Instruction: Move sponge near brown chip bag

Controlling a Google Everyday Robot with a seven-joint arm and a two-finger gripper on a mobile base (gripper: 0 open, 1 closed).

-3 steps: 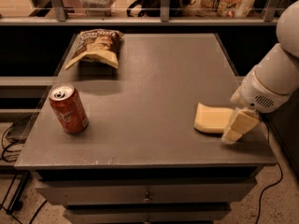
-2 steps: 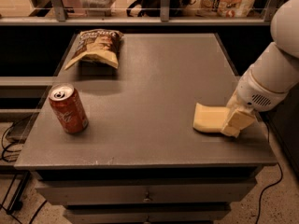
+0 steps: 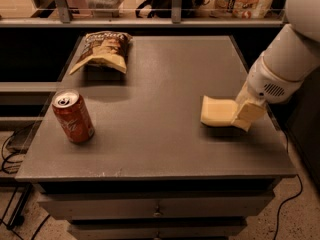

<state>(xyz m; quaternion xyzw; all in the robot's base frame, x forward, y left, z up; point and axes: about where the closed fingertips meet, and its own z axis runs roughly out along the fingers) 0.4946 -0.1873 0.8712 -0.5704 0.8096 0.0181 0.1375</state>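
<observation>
I need to release the sponge on the grey table's far end (image 3: 159, 60), a short gap beside the brown chip bag.
The pale yellow sponge (image 3: 216, 111) is at the right side of the grey table (image 3: 165, 69), with a shadow under it. My gripper (image 3: 243, 117) comes in from the right on a white arm and is shut on the sponge's right end; one cream finger (image 3: 250, 115) shows in front of it. The brown chip bag (image 3: 102, 50) lies at the table's far left corner, well away from the sponge and the gripper.
A red soda can (image 3: 73, 116) stands upright near the table's front left. Drawers sit under the tabletop. A counter with a rail and packaged goods runs along the back. Cables lie on the floor at the left and right.
The gripper and the sponge have moved together a little to the left and away from the table's front edge. The can and the chip bag have not moved.
</observation>
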